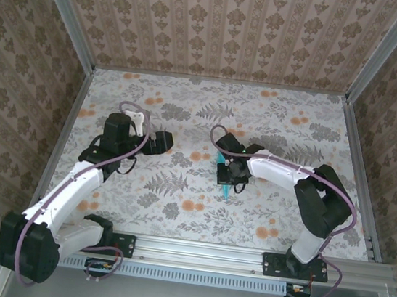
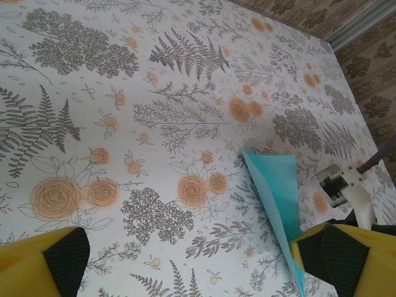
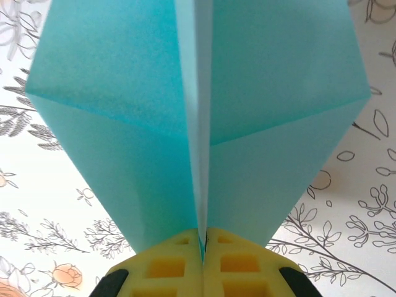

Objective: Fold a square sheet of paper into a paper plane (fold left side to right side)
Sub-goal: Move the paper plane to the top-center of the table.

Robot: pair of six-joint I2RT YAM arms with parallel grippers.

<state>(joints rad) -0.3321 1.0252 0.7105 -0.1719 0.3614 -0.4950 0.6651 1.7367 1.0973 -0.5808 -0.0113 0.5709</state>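
Note:
My right gripper should let the paper plane go on the tabletop (image 1: pixel 216 138), setting it free just in front of the fern that is nearest the back wall.
The light-blue paper plane (image 3: pixel 124 117) is folded into a pointed dart with a centre crease, its two wings spreading apart. My right gripper (image 3: pixel 202 244) is shut on the crease, yellow fingers (image 3: pixel 167 266) pressed together. From above, the plane (image 1: pixel 226 190) pokes out beneath the right gripper (image 1: pixel 230 172) near the table's middle. My left gripper (image 1: pixel 164 142) stands open to the left of it, holding nothing. In the left wrist view the plane (image 2: pixel 277 185) reaches past the right fingertip (image 2: pixel 337 257), while the left gripper (image 2: pixel 198 266) spans bare tabletop.
The floral-patterned tabletop (image 1: pixel 210 113) is fenced by patterned walls with metal rails (image 1: pixel 67 146) on the left, right and back. The right arm's white link (image 1: pixel 283 171) stretches from its base at the near right. Open table lies behind both grippers.

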